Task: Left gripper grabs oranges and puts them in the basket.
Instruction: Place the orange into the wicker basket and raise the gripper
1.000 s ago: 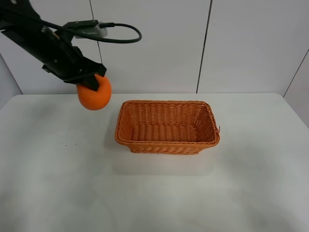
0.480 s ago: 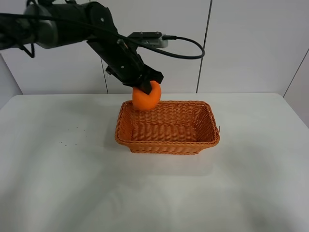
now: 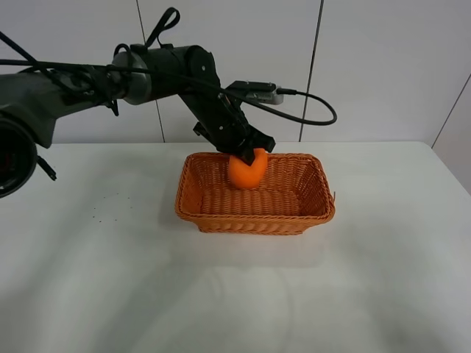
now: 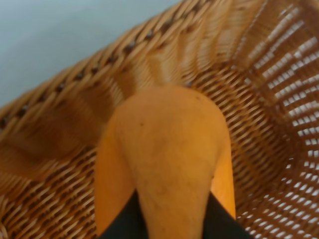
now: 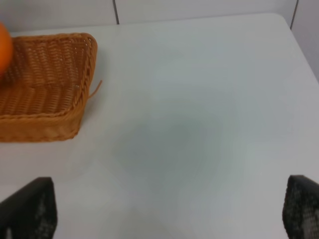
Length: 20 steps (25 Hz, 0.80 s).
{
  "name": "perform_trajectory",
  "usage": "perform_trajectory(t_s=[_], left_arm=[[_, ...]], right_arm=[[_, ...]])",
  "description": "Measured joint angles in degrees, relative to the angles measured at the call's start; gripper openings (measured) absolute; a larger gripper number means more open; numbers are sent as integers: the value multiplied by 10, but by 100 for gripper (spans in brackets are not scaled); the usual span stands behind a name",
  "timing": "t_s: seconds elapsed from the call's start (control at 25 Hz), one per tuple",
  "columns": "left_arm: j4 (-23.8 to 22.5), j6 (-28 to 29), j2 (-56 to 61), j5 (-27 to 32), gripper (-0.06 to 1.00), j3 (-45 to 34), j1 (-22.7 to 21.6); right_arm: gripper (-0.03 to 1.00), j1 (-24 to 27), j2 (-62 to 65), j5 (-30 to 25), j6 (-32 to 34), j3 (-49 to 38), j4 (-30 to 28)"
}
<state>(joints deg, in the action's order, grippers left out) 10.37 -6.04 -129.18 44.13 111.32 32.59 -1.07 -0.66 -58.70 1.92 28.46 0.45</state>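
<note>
I should let go of the orange with my left gripper on the basket's woven bottom, about midway (image 3: 245, 194) (image 4: 159, 181) along its length.
My left gripper (image 3: 245, 151) is shut on the orange (image 3: 246, 170) and holds it over the back part of the wicker basket (image 3: 254, 220), just inside its rim. In the left wrist view the orange (image 4: 167, 154) fills the middle, with the basket's woven wall (image 4: 75, 99) right behind it. The right gripper (image 5: 164, 209) shows only its two black fingertips (image 5: 30, 206) spread wide over bare table, empty. The basket (image 5: 45, 104) and a sliver of the orange (image 5: 4, 50) show in the right wrist view.
The basket stands in the middle of a white table (image 3: 110, 279). A black cable (image 3: 309, 103) loops from the left arm above the basket's back. White wall panels stand behind the table.
The left arm has swung right with the orange, from left of the basket to over its back rim, and lowered it into the basket's opening.
</note>
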Motion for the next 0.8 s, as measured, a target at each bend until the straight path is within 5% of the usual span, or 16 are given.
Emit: perform_trajectory(t_s=[0.8], left_arm=[[1,0,-62,-11,22,2,0]], right_arm=[[69,0,0,0,0,0,0]])
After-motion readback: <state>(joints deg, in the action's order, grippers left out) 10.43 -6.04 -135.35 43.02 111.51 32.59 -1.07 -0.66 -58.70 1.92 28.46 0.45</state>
